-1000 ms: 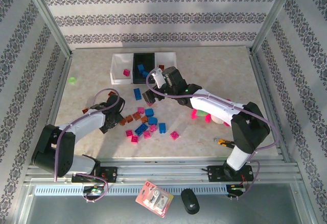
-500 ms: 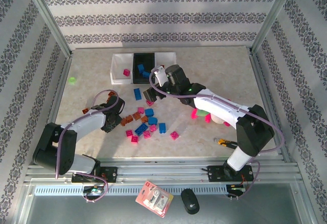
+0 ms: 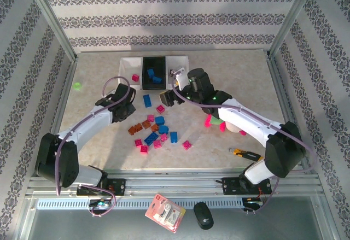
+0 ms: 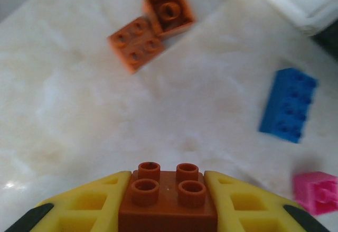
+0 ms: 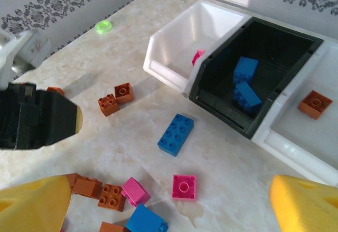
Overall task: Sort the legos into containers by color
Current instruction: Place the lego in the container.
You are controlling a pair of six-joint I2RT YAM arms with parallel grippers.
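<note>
I need to use my left gripper to release the orange-brown lego beside the other orange-brown lego in its white bin [image 3: 181,72].
My left gripper [image 4: 168,180] is shut on an orange-brown lego [image 4: 168,203], gripped between the yellow fingers with its studs up; seen from above, this gripper [image 3: 124,105] hangs left of the loose pile. My right gripper [image 3: 167,97] stands open above a pink lego [image 5: 184,187] and a long blue one [image 5: 176,133]. The containers stand in a row at the back. The left white bin [image 3: 124,70] holds a pink lego [image 5: 197,56]. The black bin [image 5: 274,42] holds blue ones [image 5: 244,81]. The right white bin [image 5: 296,137] holds an orange-brown one [image 5: 315,104]. Several mixed legos [image 3: 156,133] lie mid-table.
Two orange-brown legos [image 4: 150,28] lie ahead of the left gripper. A small green bit [image 3: 77,86] sits near the left wall. Neon pink-and-green pieces with a white ball [image 3: 221,122] lie under the right arm, and a small yellow-black tool [image 3: 240,153] lies near its base.
My left gripper has shut on the orange-brown lego and moved away from the arm bases, towards the bins. The right gripper has drifted back and to the right, staying open.
</note>
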